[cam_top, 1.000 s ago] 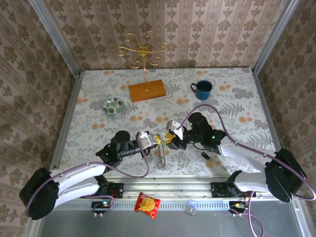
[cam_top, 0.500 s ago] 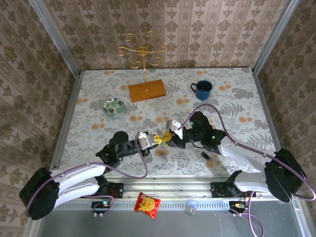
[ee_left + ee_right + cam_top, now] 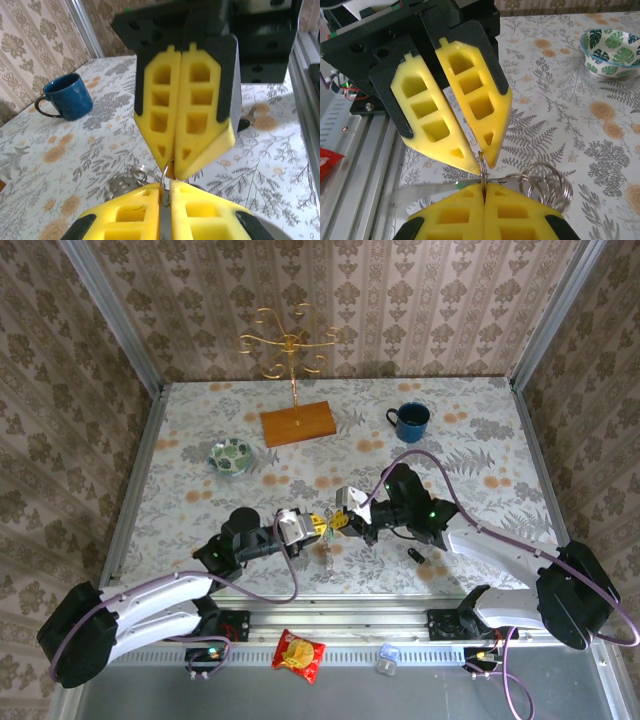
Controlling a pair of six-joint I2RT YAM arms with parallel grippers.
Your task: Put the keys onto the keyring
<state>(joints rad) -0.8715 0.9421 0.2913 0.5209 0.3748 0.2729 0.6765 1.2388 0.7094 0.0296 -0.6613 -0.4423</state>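
Observation:
The keyring is pinched by my right gripper beside the green-headed key, so my left gripper needs to hold the keyring while my right gripper takes the key's head [image 3: 464, 184].
Above the table's front middle my two grippers meet tip to tip. Between them stands the keyring [image 3: 482, 167], a thin metal ring seen edge-on, also [image 3: 166, 176]. My right gripper [image 3: 484, 186] is shut on it. My left gripper [image 3: 165, 186] has its jaws a narrow slit apart, with the ring in the slit. Several smaller rings [image 3: 546, 186] hang off the keyring. A green-headed key [image 3: 462, 185] with a blurred silver blade sticks out beside my right fingers. The black key [image 3: 420, 555] lies on the table to the right of the grippers.
A blue mug [image 3: 410, 420] stands at the back right. The patterned green bowl [image 3: 231, 456] is at mid left. A gold hook stand on a wooden base [image 3: 297, 424] is at the back. A red packet [image 3: 298, 654] lies on the rail in front.
My right gripper has closed onto the keyring. My left jaws have eased slightly apart. Both grippers and the ring rose a little.

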